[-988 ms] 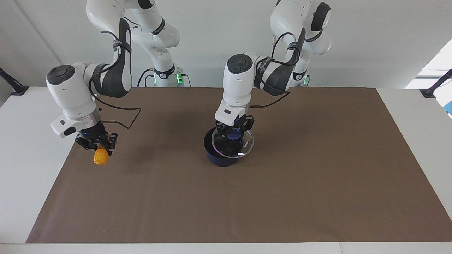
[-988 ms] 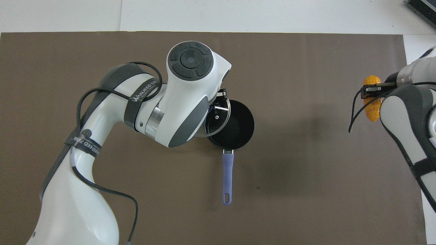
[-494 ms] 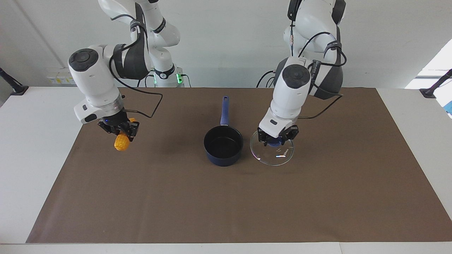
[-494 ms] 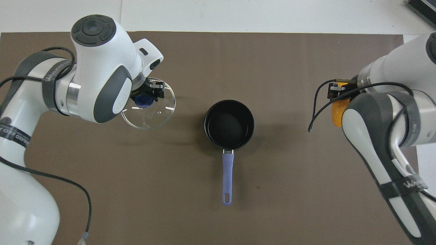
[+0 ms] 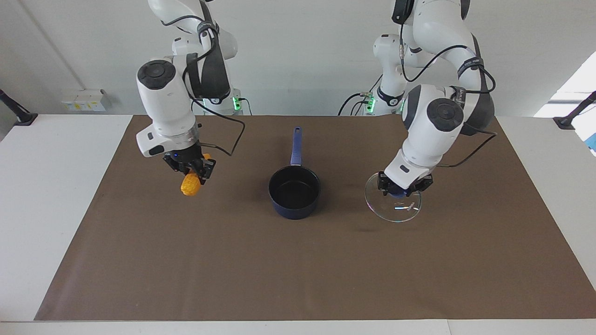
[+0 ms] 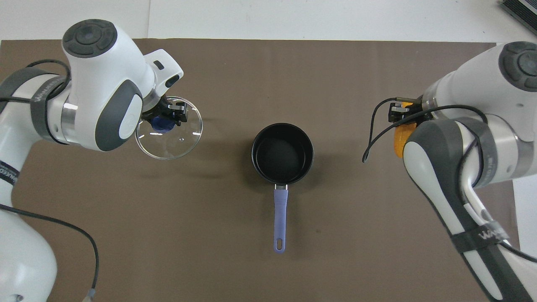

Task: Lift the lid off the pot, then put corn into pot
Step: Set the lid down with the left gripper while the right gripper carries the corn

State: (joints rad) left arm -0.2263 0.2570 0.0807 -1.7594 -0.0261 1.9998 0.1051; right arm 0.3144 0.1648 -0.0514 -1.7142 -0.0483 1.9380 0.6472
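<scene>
Next, I let go of the glass lid with my left gripper on the brown mat (image 6: pixel 116 157) near that gripper's own arm, well away from the pot. The lid is held above the mat now.
The dark navy pot (image 5: pixel 294 194) (image 6: pixel 282 153) stands open in the middle of the brown mat, its black inside empty and its blue handle (image 6: pixel 280 220) pointing toward the robots. My left gripper (image 5: pixel 403 189) (image 6: pixel 165 118) is shut on the blue knob of the glass lid (image 5: pixel 393 208) (image 6: pixel 170 138) and holds it above the mat, beside the pot toward the left arm's end. My right gripper (image 5: pixel 192 173) (image 6: pixel 403 116) is shut on the yellow-orange corn (image 5: pixel 190 185) (image 6: pixel 400 139), held above the mat toward the right arm's end; the arm partly covers the corn in the overhead view.
The brown mat (image 5: pixel 298 279) covers most of the white table (image 5: pixel 42 186). A black clamp (image 5: pixel 575 114) stands at the table's corner near the left arm's base, another (image 5: pixel 16 114) near the right arm's.
My left gripper has carried the lid off the pot and out toward the left arm's end. My right gripper has brought the corn closer to the pot.
</scene>
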